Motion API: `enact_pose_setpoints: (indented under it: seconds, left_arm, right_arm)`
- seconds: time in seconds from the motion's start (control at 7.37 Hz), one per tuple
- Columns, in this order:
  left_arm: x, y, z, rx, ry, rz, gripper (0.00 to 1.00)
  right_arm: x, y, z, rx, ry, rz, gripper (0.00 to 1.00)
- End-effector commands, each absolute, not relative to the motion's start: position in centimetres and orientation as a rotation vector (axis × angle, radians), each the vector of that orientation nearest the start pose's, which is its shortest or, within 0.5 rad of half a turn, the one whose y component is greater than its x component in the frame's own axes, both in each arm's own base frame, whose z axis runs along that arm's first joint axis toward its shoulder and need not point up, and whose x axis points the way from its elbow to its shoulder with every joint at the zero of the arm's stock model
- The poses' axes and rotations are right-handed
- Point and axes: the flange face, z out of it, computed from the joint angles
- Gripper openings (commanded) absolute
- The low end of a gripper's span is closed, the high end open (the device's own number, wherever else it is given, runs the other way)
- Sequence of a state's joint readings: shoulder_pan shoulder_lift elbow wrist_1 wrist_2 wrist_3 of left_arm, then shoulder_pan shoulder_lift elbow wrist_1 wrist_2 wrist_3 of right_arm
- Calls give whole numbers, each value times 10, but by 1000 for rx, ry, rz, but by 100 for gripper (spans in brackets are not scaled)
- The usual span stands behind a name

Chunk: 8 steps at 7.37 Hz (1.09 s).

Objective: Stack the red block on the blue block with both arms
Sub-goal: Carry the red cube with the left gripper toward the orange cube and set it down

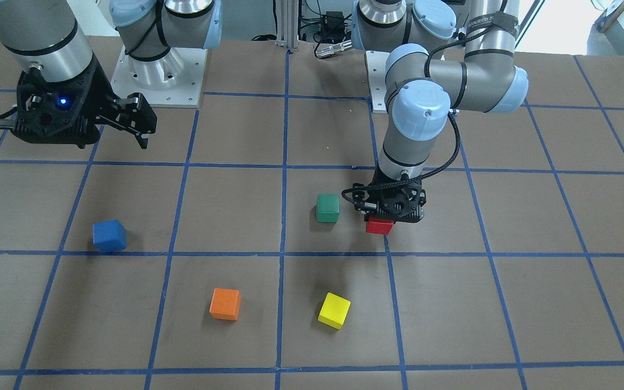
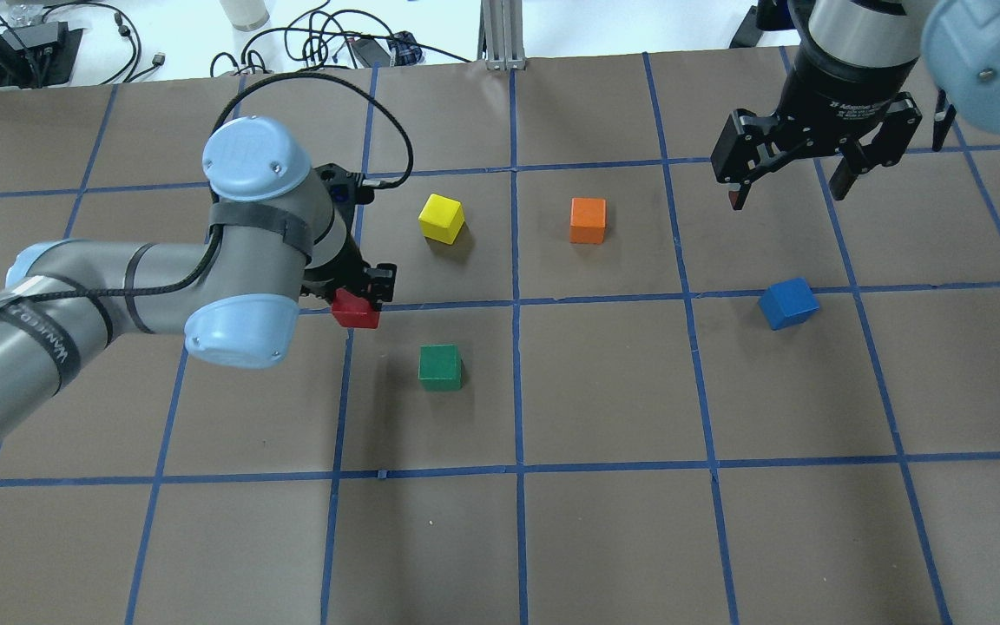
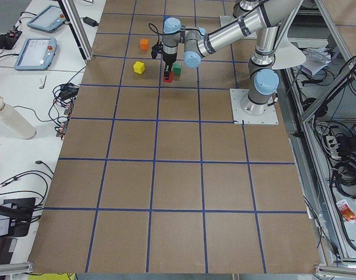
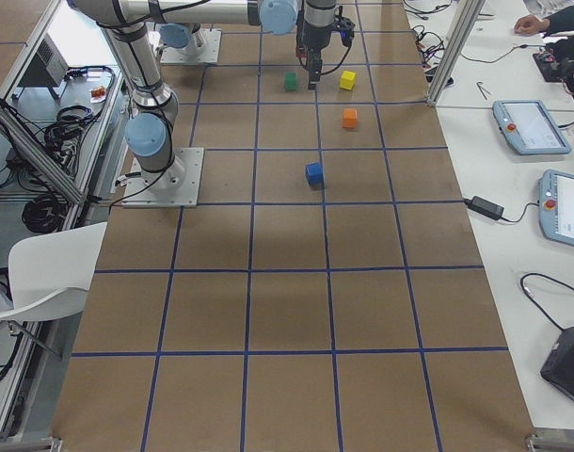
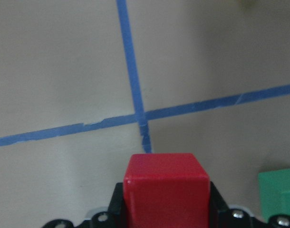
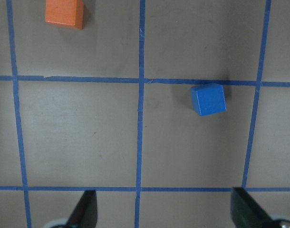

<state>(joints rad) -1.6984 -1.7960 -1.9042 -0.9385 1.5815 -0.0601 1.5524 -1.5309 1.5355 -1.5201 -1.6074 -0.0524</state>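
Note:
My left gripper should release the red block on the blue tape crossing (image 1: 278,256) between the green block and orange block.
My left gripper (image 2: 359,299) is shut on the red block (image 2: 355,310), holding it in the air, clear of the table. It also shows in the front view (image 1: 379,226) and in the left wrist view (image 5: 166,190), between the black fingers. The blue block (image 2: 788,303) sits alone on the table on the right side, also seen in the front view (image 1: 109,236) and the right wrist view (image 6: 208,99). My right gripper (image 2: 786,193) is open and empty, raised above the table, beyond the blue block.
A green block (image 2: 440,366) sits close beside the held red block. A yellow block (image 2: 442,218) and an orange block (image 2: 588,220) lie farther out on the brown table (image 2: 604,521), which has a blue tape grid.

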Motion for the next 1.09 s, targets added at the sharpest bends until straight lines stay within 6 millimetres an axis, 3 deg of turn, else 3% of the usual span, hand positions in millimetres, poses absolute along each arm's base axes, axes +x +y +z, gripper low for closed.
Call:
enact_pose_setpoints:
  seconds: [0.0,0.14,0.27,0.54,0.68,0.95]
  left_arm:
    - [-296,-546,287,-173,3190,-105,0]
    - [-330,-541,272,-177,3180,-82,0]
    - [-341,-540,252,-187,3173,-49,0]
    - [-348,-545,232,-187,3169,-28,0]
    - [-364,-543,215,-209,3173,-49,0]
    - [-374,-548,202,-197,3197,-133,0]
  right_arm:
    - [120,-505,480,-58,3176,90,100]
    - [120,-505,480,-58,3176,90,100]
    - [120,-506,480,-60,3174,92,100]
    - [120,-506,479,-60,3177,97,100]
    - [120,-506,480,-63,3177,95,100]
    - [120,-506,481,-63,3176,88,100]
